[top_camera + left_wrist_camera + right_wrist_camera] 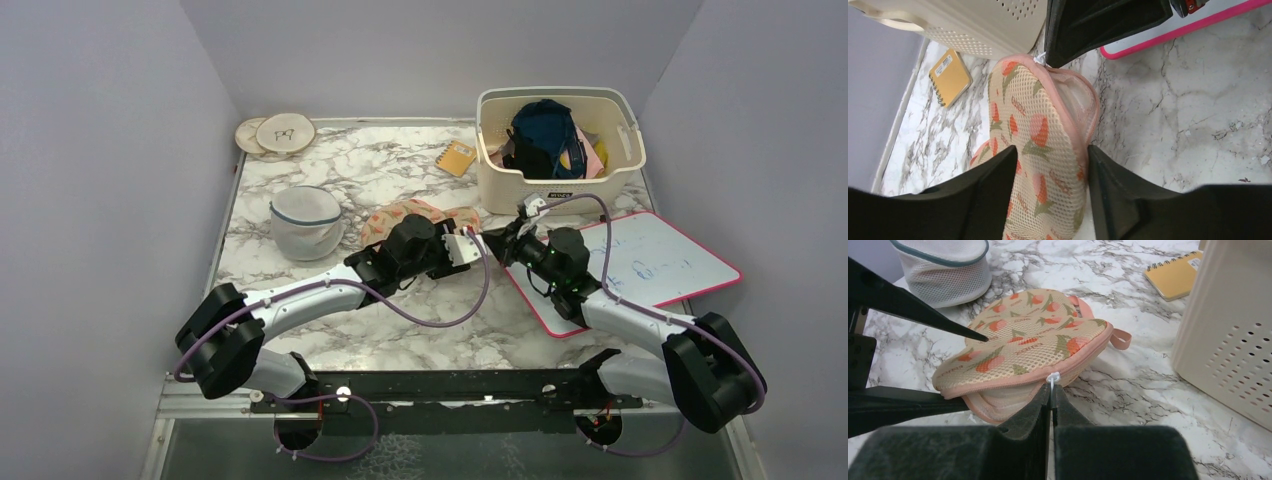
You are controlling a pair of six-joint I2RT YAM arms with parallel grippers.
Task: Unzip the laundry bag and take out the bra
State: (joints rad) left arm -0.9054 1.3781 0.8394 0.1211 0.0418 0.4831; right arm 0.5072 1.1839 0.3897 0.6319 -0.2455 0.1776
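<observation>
The laundry bag's pink edge behind the zipper pull lies loose in my open left gripper, so it should pinch that edge [1081, 162] before my right gripper pulls further.
The peach laundry bag [400, 214] with orange-red prints and pink edging lies mid-table, left of the basket. My left gripper [1053, 150] straddles one lobe of the bag [1040, 130], one finger on each side, open around the mesh. My right gripper [1051, 386] is shut on the white zipper pull [1053, 377] at the bag's pink edge. The zip stands open to the left of the pull, and pale padded fabric [998, 399] shows in the gap. In the top view the two grippers meet at the bag's right end, left [462, 246] and right [498, 243].
A cream plastic basket [560, 182] with clothes stands behind the right gripper. A pink-framed whiteboard [655, 265] lies under the right arm. A white mesh dome with blue rim [305, 222] sits left of the bag. A yellow notebook [457, 157] and round discs [285, 133] lie at the back.
</observation>
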